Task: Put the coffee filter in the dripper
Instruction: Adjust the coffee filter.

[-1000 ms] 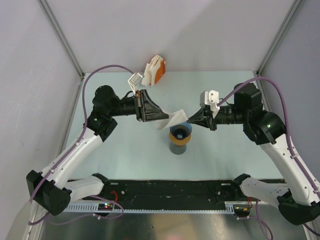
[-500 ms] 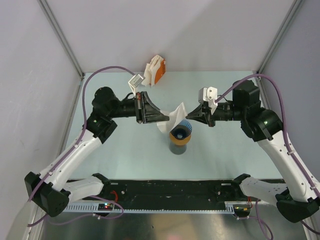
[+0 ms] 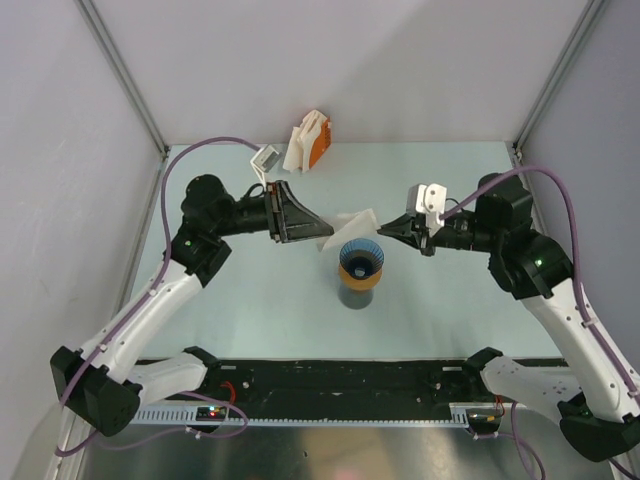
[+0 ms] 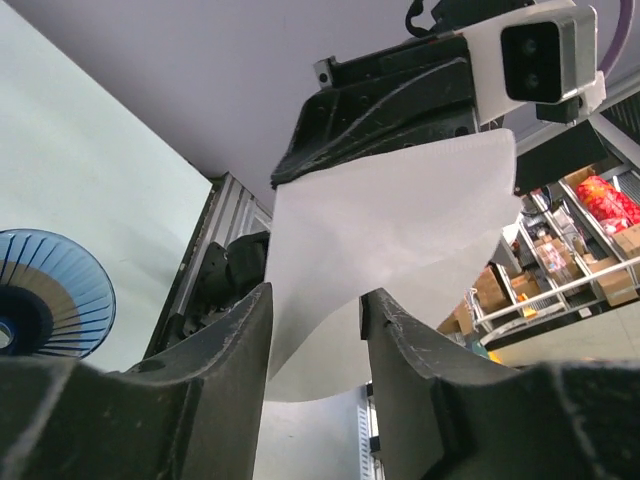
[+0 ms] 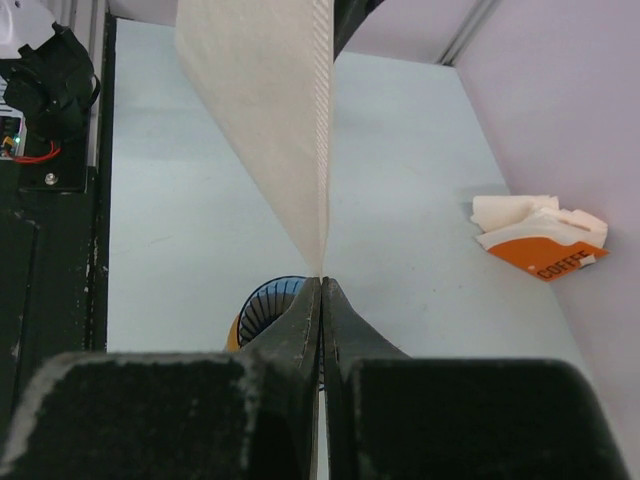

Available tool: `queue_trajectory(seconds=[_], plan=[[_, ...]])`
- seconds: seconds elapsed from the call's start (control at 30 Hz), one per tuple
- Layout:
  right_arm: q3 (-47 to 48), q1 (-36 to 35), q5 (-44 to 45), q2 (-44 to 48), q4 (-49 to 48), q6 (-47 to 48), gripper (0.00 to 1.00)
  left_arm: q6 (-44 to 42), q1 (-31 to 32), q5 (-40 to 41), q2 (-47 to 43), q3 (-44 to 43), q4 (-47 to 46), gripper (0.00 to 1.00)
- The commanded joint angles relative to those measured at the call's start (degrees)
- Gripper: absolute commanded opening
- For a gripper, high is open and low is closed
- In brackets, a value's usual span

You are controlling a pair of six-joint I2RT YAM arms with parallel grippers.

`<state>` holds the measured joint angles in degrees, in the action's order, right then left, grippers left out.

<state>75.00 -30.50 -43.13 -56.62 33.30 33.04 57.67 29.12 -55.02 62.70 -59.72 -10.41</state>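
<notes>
The filter's opening is narrow at my left gripper's parted fingertips; it should open wider to spread it, then pinch the filter's near rim (image 4: 332,322).
The white paper coffee filter (image 3: 353,221) hangs in the air just behind the blue ribbed dripper (image 3: 360,258), which sits on an orange ring atop a dark grey cup. My right gripper (image 3: 386,229) is shut on the filter's right edge; in the right wrist view the filter (image 5: 270,110) rises from the closed tips (image 5: 321,281) above the dripper (image 5: 262,312). My left gripper (image 3: 325,232) is at the filter's left edge. In the left wrist view its jaws (image 4: 315,300) stand apart with the filter (image 4: 385,240) in the gap; the dripper (image 4: 50,292) is at lower left.
A white and orange pack of coffee filters (image 3: 308,142) lies at the table's back edge, also in the right wrist view (image 5: 540,235). Grey walls enclose the table on three sides. A black rail (image 3: 340,380) runs along the near edge.
The filter has risen from beside the dripper's left rim and now lies flatter, behind the dripper. The right gripper has shifted slightly right; the left gripper has drawn back a little to the left.
</notes>
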Motion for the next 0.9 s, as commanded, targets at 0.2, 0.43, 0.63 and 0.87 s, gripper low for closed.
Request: queue_trajectory(seconds=[0.2, 0.43, 0.63, 0.87], plan=[[-1.6, 0.3, -1.1, 2.4, -7.5, -0.5, 0.00, 0.5, -0.5, 1.0, -1.4, 1.8, -1.6, 0.57], [-2.3, -1.2, 0.8, 2.7, -9.9, 0.1, 0.00, 2.8, -0.5, 1.7, -0.6, 1.7, -2.8, 0.58], [-5.1, -4.9, 8.9, 3.8, -13.1, 2.5, 0.00, 7.2, -0.4, 1.4, -0.1, 1.7, -7.4, 0.51], [-6.9, -6.5, 11.8, 4.7, -14.6, 3.1, 0.00, 9.2, -0.5, 0.5, 0.0, 1.4, -10.2, 0.28]])
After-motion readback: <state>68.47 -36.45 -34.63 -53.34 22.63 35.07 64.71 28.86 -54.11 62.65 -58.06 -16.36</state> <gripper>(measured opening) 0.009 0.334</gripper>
